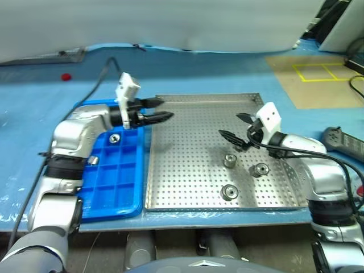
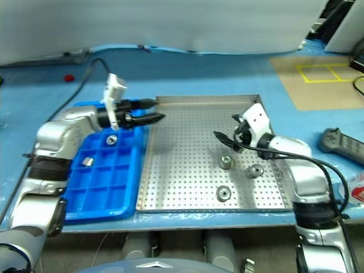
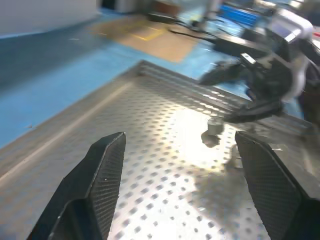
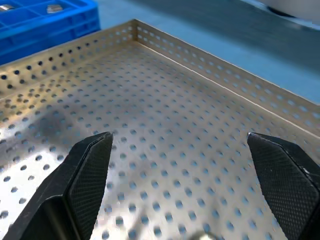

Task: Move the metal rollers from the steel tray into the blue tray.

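Observation:
The metal roller (image 1: 230, 161) that lies between my right gripper's fingers and the roller nearest the steel tray's near edge will be gripped by my left gripper as it closes.
Three metal rollers (image 1: 230, 161) (image 1: 260, 169) (image 1: 230, 191) lie in the right half of the steel tray (image 1: 187, 170). Two more rollers (image 1: 115, 138) (image 1: 91, 161) rest in compartments of the blue tray (image 1: 114, 196), which sits against the steel tray's left side. My left gripper (image 1: 165, 109) is open and empty, pointing right over the steel tray's far-left corner area by the blue tray's far end. My right gripper (image 1: 230, 125) is open and empty, hovering just beyond the nearest roller (image 3: 214, 131). In the right wrist view its fingers (image 4: 90, 170) spread above the perforated floor.
A black cable (image 1: 102, 74) runs across the blue table behind the left arm. A small red object (image 1: 66, 76) lies at the far left. Brown board with yellow tape (image 1: 318, 74) is at the far right, and a grey device (image 1: 341, 139) lies beside the right arm.

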`<state>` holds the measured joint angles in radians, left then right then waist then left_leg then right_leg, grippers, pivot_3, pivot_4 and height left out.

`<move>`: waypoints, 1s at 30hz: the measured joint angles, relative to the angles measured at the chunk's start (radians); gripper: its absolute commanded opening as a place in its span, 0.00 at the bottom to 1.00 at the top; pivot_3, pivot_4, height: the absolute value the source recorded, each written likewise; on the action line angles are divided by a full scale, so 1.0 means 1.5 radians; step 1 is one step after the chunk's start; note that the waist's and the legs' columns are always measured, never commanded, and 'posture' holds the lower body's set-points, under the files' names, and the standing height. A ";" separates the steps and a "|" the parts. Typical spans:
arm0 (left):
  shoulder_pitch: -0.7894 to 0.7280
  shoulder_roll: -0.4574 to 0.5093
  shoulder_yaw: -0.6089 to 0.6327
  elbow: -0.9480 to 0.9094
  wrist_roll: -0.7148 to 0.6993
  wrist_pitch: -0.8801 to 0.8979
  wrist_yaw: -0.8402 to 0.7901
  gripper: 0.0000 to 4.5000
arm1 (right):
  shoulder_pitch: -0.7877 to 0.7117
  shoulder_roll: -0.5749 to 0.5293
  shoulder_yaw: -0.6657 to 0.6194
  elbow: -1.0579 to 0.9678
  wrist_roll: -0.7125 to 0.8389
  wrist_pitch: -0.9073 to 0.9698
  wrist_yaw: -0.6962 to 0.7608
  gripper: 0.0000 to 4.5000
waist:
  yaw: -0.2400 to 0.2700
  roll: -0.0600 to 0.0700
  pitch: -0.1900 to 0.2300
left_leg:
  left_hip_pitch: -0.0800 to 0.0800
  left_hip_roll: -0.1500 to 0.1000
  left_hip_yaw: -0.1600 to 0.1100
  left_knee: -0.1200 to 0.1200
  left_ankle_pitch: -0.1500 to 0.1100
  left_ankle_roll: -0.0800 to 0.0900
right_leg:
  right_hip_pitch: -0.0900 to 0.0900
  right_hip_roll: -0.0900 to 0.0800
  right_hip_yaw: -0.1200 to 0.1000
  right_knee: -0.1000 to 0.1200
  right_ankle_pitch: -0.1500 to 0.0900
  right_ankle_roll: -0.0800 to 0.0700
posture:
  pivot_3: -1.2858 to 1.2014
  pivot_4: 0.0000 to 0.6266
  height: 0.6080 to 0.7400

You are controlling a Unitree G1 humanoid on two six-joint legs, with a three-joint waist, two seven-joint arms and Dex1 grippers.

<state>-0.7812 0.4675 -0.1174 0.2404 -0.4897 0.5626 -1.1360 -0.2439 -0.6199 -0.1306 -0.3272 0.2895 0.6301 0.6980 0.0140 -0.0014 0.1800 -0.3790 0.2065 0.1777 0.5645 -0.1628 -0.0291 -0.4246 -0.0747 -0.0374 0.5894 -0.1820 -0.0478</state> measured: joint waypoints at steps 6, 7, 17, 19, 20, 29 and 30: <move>-0.106 -0.119 -0.100 0.210 0.086 -0.127 -0.121 0.82 | 0.079 -0.020 -0.093 -0.114 0.024 0.072 -0.048 1.00 | -0.039 0.000 0.000 | -0.001 0.000 0.000 0.001 -0.001 0.002 | 0.000 0.000 0.000 -0.001 -0.001 0.003 | 0.27 0.24 1.00; -0.119 -0.145 -0.111 0.251 0.106 -0.159 -0.134 0.82 | 0.094 -0.024 -0.107 -0.135 0.031 0.083 -0.055 1.00 | -0.043 0.001 -0.001 | -0.001 -0.001 0.000 0.001 -0.001 0.002 | 0.000 0.000 0.001 -0.001 -0.002 0.006 | 0.26 0.24 1.00; -0.141 -0.257 -0.149 0.472 0.232 -0.327 -0.155 0.82 | 0.142 -0.025 -0.147 -0.226 0.067 0.145 -0.104 1.00 | -0.092 0.001 -0.001 | -0.006 -0.001 0.000 0.008 -0.005 0.008 | 0.001 0.000 0.001 -0.007 -0.001 0.010 | 0.24 0.24 1.00; -0.140 -0.275 -0.153 0.496 0.255 -0.357 -0.146 0.82 | 0.143 -0.025 -0.147 -0.232 0.072 0.152 -0.111 1.00 | -0.096 0.001 -0.001 | -0.007 -0.001 0.000 0.009 -0.006 0.009 | 0.002 0.000 0.001 -0.010 0.000 0.010 | 0.24 0.24 1.00; -0.139 -0.284 -0.154 0.507 0.266 -0.376 -0.137 0.82 | 0.143 -0.025 -0.147 -0.233 0.073 0.154 -0.116 1.00 | -0.102 0.001 -0.001 | -0.007 -0.002 0.000 0.009 -0.006 0.010 | 0.003 0.000 0.001 -0.011 0.000 0.010 | 0.24 0.24 1.00; -0.121 -0.303 -0.151 0.573 0.347 -0.507 -0.012 0.31 | 0.131 -0.025 -0.146 -0.237 0.088 0.159 -0.131 1.00 | -0.125 0.001 -0.001 | -0.008 -0.002 -0.002 0.009 -0.008 0.013 | 0.004 -0.001 0.000 -0.012 0.000 0.010 | 0.26 0.24 1.00; -0.121 -0.301 -0.148 0.574 0.352 -0.516 -0.004 0.28 | 0.127 -0.025 -0.144 -0.236 0.088 0.159 -0.132 1.00 | -0.127 0.001 -0.001 | -0.008 -0.002 -0.002 0.009 -0.008 0.014 | 0.004 -0.001 0.000 -0.012 0.000 0.010 | 0.26 0.24 1.00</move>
<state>-0.9624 0.0156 -0.3394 1.1014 0.0379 -0.2108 -1.1417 -0.0531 -0.6569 -0.3472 -0.6817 0.4216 0.8681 0.5001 -0.1764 0.0008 0.1778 -0.3908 0.2029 0.1754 0.5786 -0.1741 -0.0085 -0.4182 -0.0764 -0.0381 0.5714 -0.1824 -0.0327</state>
